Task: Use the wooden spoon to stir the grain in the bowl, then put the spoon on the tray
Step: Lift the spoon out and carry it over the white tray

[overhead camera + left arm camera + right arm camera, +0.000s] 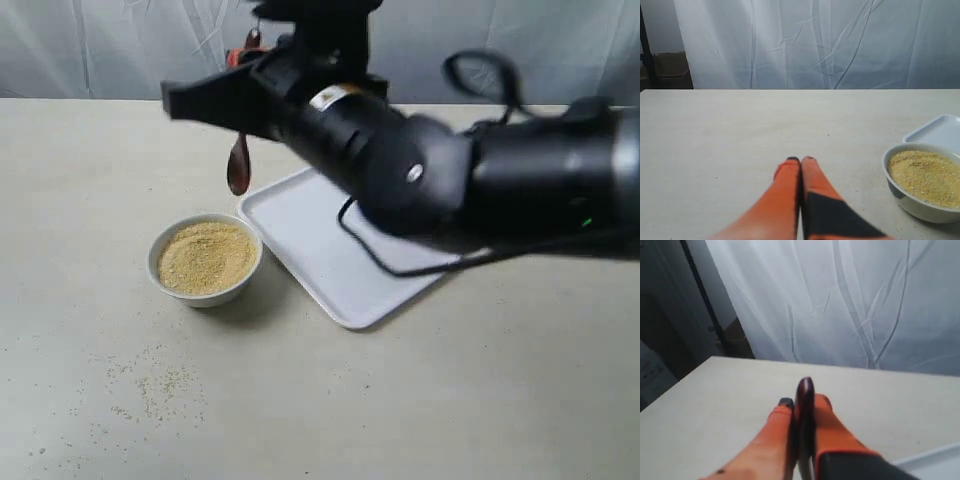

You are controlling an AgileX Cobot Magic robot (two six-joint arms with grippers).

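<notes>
Next, I release the wooden spoon from my right gripper on the white tray (364,225), just beyond its middle. The spoon now hangs above the bowl's far rim.
The white bowl (160,268) holds golden grain (206,256) on the table, left of the white tray (330,250). My right arm reaches across above them. Its gripper (243,58) is shut on the dark wooden spoon (238,165), which hangs head-down in the air above the bowl's far rim. In the right wrist view the spoon (805,400) is clamped between the orange fingers of the right gripper (801,402). My left gripper (800,160) is shut and empty over bare table, beside the bowl (917,207) of grain (927,175). It does not show in the exterior view.
Loose spilled grains (150,385) lie scattered on the table in front of the bowl. A white curtain (100,45) hangs behind the table. The right arm's black body (480,180) covers the tray's far right part. A tray corner (935,131) lies behind the bowl.
</notes>
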